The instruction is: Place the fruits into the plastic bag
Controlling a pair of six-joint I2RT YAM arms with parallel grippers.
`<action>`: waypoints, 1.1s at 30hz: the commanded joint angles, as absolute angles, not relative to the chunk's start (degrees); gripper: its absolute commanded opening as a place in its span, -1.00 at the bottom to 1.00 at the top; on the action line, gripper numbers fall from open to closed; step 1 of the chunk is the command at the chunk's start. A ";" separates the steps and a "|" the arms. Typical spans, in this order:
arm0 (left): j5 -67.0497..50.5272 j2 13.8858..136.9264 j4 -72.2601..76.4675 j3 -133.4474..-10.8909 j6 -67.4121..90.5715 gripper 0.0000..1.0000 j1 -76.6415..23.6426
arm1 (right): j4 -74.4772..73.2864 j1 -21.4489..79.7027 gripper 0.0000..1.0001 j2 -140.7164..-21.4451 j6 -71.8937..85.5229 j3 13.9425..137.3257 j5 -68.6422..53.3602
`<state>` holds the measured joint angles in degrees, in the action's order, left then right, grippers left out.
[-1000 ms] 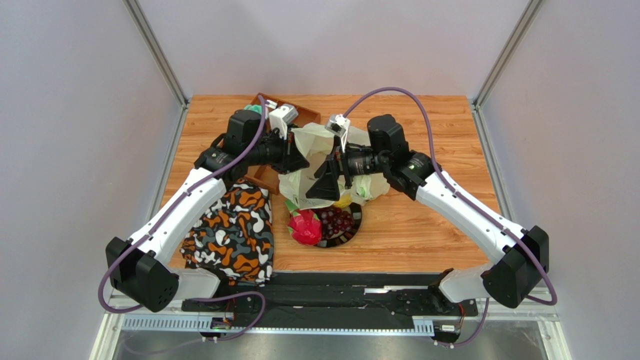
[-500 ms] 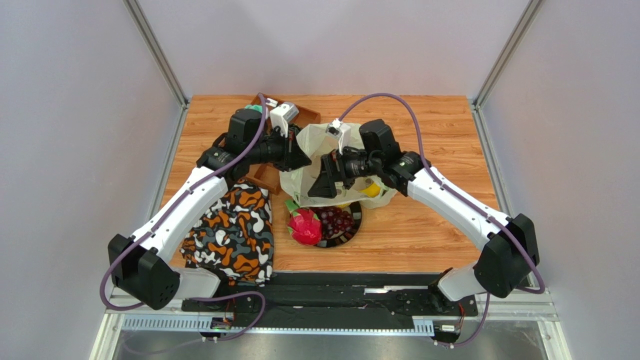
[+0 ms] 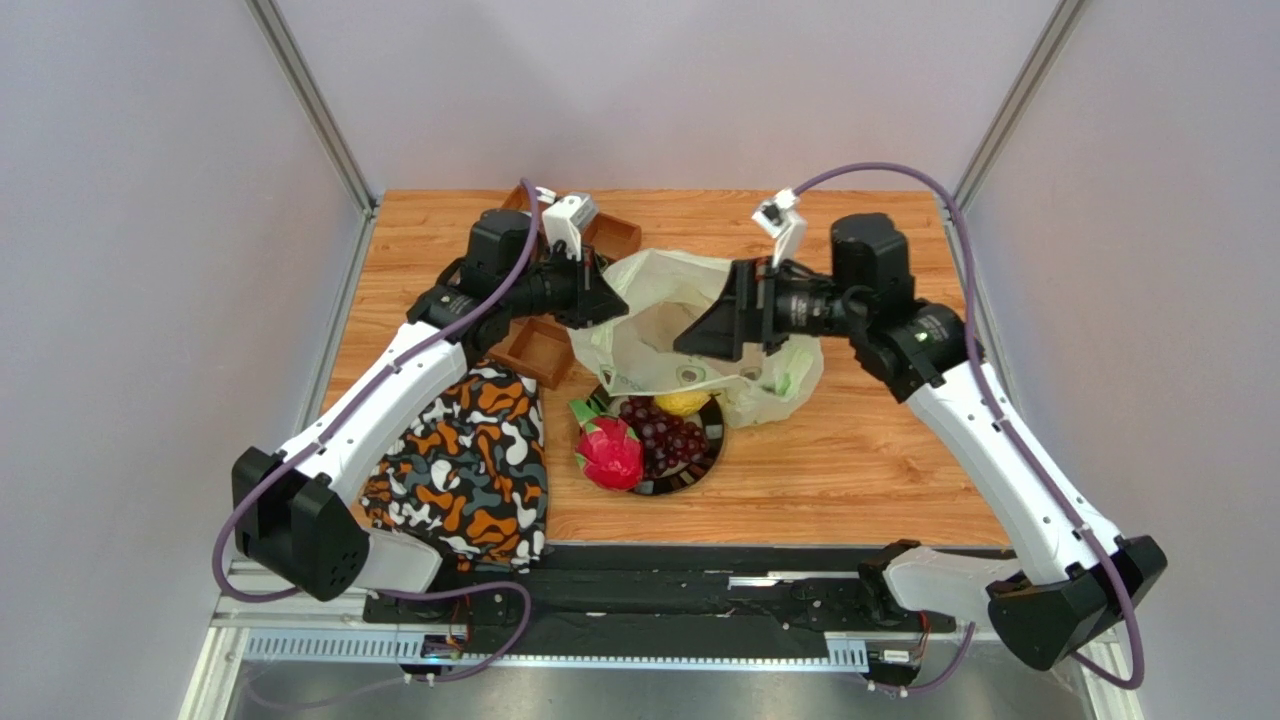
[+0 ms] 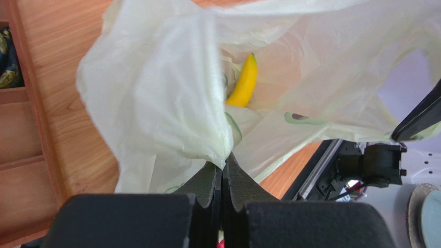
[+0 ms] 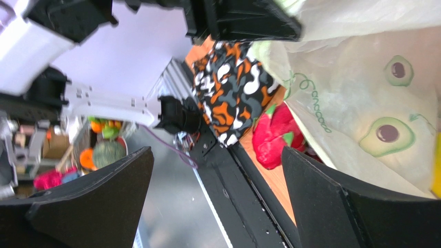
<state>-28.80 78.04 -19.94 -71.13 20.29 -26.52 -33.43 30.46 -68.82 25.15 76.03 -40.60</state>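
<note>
My right gripper grabs the small yellow fruit in the dark bowl next, by its end [image 3: 705, 401] farthest from the dragon fruit.
The plastic bag [image 3: 661, 308] lies open at the table's middle, pale with avocado prints. My left gripper [image 3: 609, 308] is shut on its left rim, and the wrist view shows the film pinched between the jaws [image 4: 223, 157]. The yellow banana [image 4: 244, 82] lies inside the bag. My right gripper [image 3: 709, 323] is open and empty, above the bag's right part [image 5: 217, 152]. The dragon fruit [image 3: 612, 455], the grape bunch [image 3: 676, 438] and the small yellow fruit [image 3: 684, 402] sit in a dark bowl [image 3: 712, 458] just in front of the bag. The dragon fruit also shows in the right wrist view [image 5: 272, 137].
The orange-black-white patterned cloth [image 3: 466, 465] lies at the front left. A wooden compartment tray [image 3: 538, 354] stands behind it, beside the left arm, with a dark rolled cloth [image 4: 8, 57] in one compartment.
My right gripper has drawn back to the right and away from the bowl, out of the bag's mouth. The bag has spread wider and to the right. The left gripper keeps its hold.
</note>
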 commanded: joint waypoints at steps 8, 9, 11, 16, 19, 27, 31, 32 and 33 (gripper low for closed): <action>-26.81 82.53 -11.16 -76.72 24.70 -1.00 -26.37 | -43.95 24.87 0.93 -66.54 29.09 79.36 -45.44; -26.81 83.05 -11.08 -76.99 24.70 -1.00 -26.37 | -43.51 25.05 0.93 -65.84 28.66 79.71 -44.83; -26.89 83.58 -11.16 -77.25 24.61 -1.00 -26.37 | -43.07 24.26 0.93 -65.31 28.65 81.99 -43.95; -27.16 84.81 -11.16 -78.05 24.43 -1.00 -26.37 | -36.67 24.08 0.93 -65.74 30.22 90.34 -46.31; -27.77 85.17 -10.99 -78.57 24.78 -1.00 -26.37 | -26.74 24.26 0.91 -65.92 34.18 90.44 -50.18; -27.60 83.59 -16.69 -79.45 20.49 -1.00 -26.37 | -36.12 42.26 0.79 -68.55 16.53 88.69 -21.04; -27.16 82.44 -21.96 -79.54 17.41 -1.00 -26.37 | -34.98 48.06 0.74 -71.45 16.18 84.74 -13.55; -27.07 82.09 -22.58 -79.45 16.36 -1.00 -26.37 | -35.68 49.21 0.73 -72.24 15.48 84.38 -11.80; -26.37 81.48 -23.20 -79.37 15.91 -1.00 -26.37 | -35.94 50.44 0.74 -73.90 14.25 83.94 -8.21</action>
